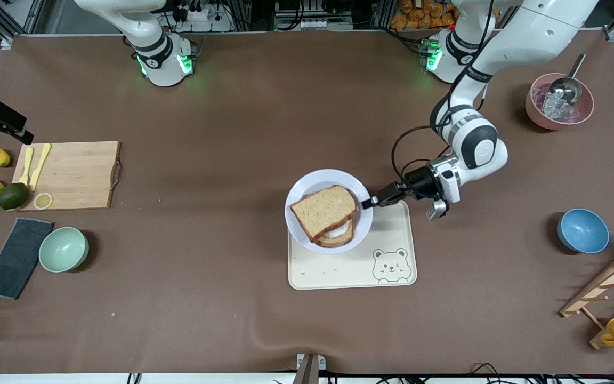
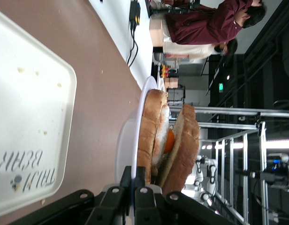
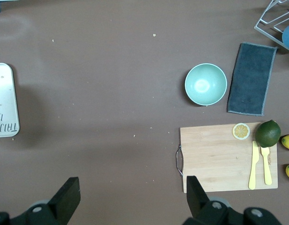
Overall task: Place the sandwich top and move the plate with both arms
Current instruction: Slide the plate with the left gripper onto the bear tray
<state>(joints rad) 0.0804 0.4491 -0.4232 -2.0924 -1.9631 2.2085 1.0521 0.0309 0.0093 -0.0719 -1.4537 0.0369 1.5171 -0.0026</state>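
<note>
Next, my left gripper lets go of the plate wholly on the tray, partly covering the printed bear [image 1: 366, 245].
The plate [image 1: 300, 195] is held up in the air, clear of the bear-printed tray [image 1: 352, 266]. It carries a sandwich. The sandwich top [image 1: 324, 211], a plain brown slice, lies slightly askew on the egg and the lower slice. In the left wrist view the plate's rim [image 2: 140, 112] runs between the jaws, with the sandwich top [image 2: 186, 140] over the orange yolk [image 2: 169, 140]. My left gripper [image 1: 369, 202] [image 2: 134, 173] is shut on the plate's rim at the side toward the left arm's end. My right gripper [image 3: 131, 187] hangs open over bare table beside the cutting board, at the left edge of the front view.
A wooden cutting board [image 1: 67, 175] with yellow utensils, lemons and an avocado lies toward the right arm's end, along with a green bowl [image 1: 63, 249] and a dark cloth [image 1: 16, 257]. A blue bowl [image 1: 583, 230], a pink bowl with a scoop [image 1: 558, 101] and a wooden rack [image 1: 605, 293] stand toward the left arm's end.
</note>
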